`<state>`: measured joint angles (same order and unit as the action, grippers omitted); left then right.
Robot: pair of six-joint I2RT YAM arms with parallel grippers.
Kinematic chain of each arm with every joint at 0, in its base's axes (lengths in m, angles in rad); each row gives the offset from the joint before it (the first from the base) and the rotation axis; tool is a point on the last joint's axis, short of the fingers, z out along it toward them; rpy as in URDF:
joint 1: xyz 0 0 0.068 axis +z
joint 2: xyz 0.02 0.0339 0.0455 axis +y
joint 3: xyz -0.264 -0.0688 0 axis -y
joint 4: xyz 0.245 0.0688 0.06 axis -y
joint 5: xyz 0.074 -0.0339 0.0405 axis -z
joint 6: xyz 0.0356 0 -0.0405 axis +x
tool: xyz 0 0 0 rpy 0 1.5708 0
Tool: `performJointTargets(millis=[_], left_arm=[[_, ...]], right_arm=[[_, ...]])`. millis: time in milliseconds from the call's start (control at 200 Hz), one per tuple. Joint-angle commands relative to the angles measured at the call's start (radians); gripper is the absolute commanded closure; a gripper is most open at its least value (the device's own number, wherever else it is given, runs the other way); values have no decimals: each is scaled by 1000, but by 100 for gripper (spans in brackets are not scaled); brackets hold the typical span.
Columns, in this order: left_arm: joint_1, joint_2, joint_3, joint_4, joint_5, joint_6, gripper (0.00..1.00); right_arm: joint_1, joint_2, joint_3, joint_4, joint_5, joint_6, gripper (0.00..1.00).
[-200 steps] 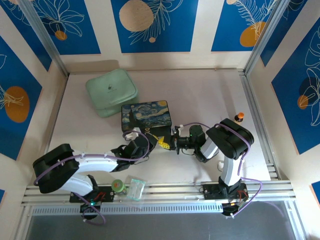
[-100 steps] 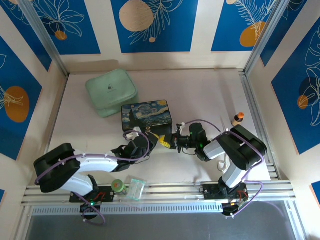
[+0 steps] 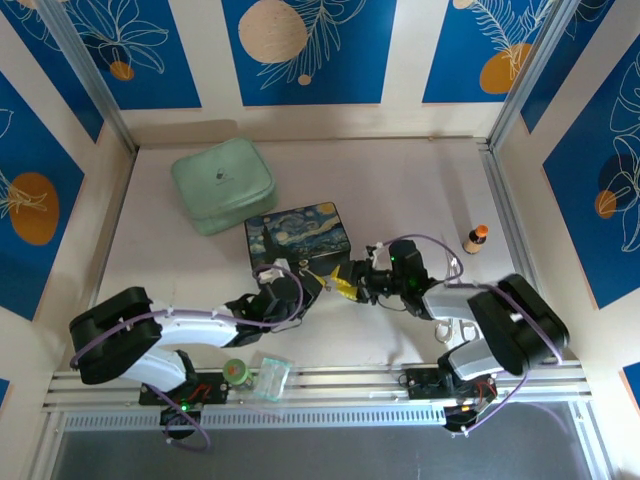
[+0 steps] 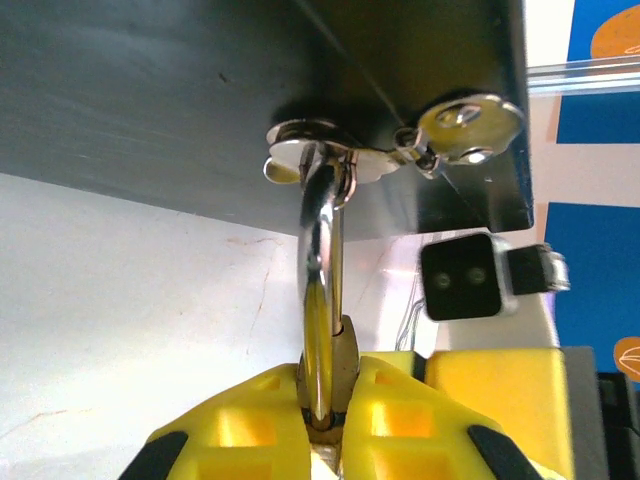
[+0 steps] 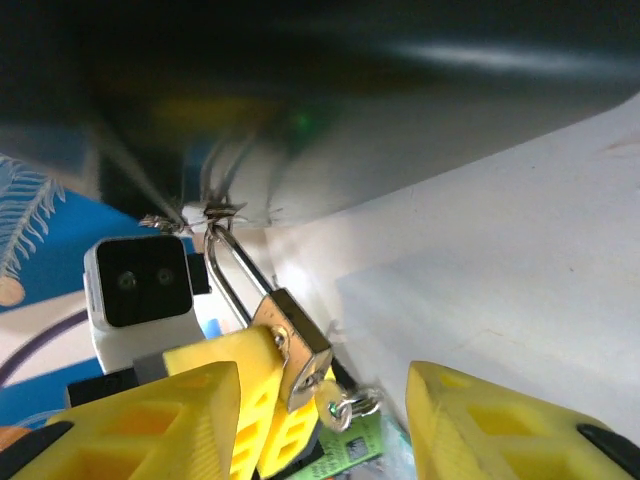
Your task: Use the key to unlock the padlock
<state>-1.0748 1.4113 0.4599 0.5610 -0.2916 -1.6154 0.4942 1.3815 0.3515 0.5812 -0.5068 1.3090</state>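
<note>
I can see the padlock and its key lie at a slant across my right gripper's fingers, so I need to back my right gripper off, line it up with them and pinch the key's head (image 5: pixel 338 408).
The padlock's brass body (image 4: pixel 338 362) is pinched between my left gripper's (image 4: pixel 330 405) yellow fingers, so that gripper is shut on it. Its silver shackle (image 4: pixel 320 240) runs up through the hasp (image 4: pixel 312 140) of the painted box (image 3: pixel 297 235). In the right wrist view the padlock (image 5: pixel 298 345) hangs by its shackle (image 5: pixel 232 268), with the key (image 5: pixel 328 402) stuck in its underside and a small ring on the key's head. My right gripper (image 5: pixel 320 405) is open, its fingers (image 5: pixel 500 420) standing wide on either side of the key without touching it. From above, both grippers (image 3: pixel 322 285) (image 3: pixel 350 281) meet in front of the box.
A mint-green pouch (image 3: pixel 222 183) lies behind the box at the back left. A small brown bottle (image 3: pixel 474 238) stands at the right. A green-lidded jar (image 3: pixel 235 372) and a clear plastic bag (image 3: pixel 272 378) sit by the near rail. The box's dark side (image 4: pixel 200 90) stands close over both grippers.
The right arm's elbow has swung right and down toward the near rail while its gripper stayed at the padlock. The left arm has barely moved.
</note>
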Motion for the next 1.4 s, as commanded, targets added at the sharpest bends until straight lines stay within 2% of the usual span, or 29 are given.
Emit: performJointTargets(millis=[0, 125, 145, 170, 200, 215, 225, 320, 365, 450, 575, 750, 905, 1056, 1126, 1321, 1396], left_arm=[[-5, -5, 6, 37, 10, 5, 100], [-2, -2, 10, 11, 11, 0, 100], [-2, -2, 9, 7, 11, -1, 100], [-1, -2, 9, 8, 12, -3, 100], [-1, -3, 7, 7, 15, -4, 100], [-1, -4, 6, 5, 14, -6, 100], [-1, -4, 6, 4, 14, -6, 100], [-1, -28, 11, -47, 15, 5, 100], [-1, -48, 22, -109, 11, 14, 100], [2, -86, 34, -200, 4, 27, 100], [23, -122, 29, -251, 37, 34, 100], [35, -153, 18, -311, 46, 45, 100], [39, -181, 10, -334, 46, 58, 100], [42, -213, 9, -370, 29, 72, 100], [42, -220, 9, -372, 32, 75, 100], [42, -226, 18, -377, 43, 98, 100], [44, -227, 7, -361, 45, 89, 100]], right_arm=[[0, -131, 46, -402, 85, -216, 48], [2, -252, 98, -653, 218, -388, 38], [5, -266, 109, -689, 241, -414, 31], [7, -280, 121, -731, 277, -444, 29], [14, -299, 136, -784, 331, -468, 16], [18, -308, 145, -804, 358, -487, 4], [23, -314, 150, -816, 374, -503, 0], [64, -375, 178, -849, 490, -693, 0], [95, -408, 179, -841, 544, -775, 6], [166, -457, 178, -816, 675, -897, 8], [260, -469, 175, -772, 789, -1045, 11], [331, -433, 169, -686, 798, -1124, 16], [464, -404, 133, -550, 886, -1242, 16], [551, -327, 122, -466, 898, -1366, 20], [564, -285, 122, -435, 872, -1396, 30], [617, -192, 122, -346, 874, -1478, 41], [637, -158, 129, -340, 867, -1507, 49]])
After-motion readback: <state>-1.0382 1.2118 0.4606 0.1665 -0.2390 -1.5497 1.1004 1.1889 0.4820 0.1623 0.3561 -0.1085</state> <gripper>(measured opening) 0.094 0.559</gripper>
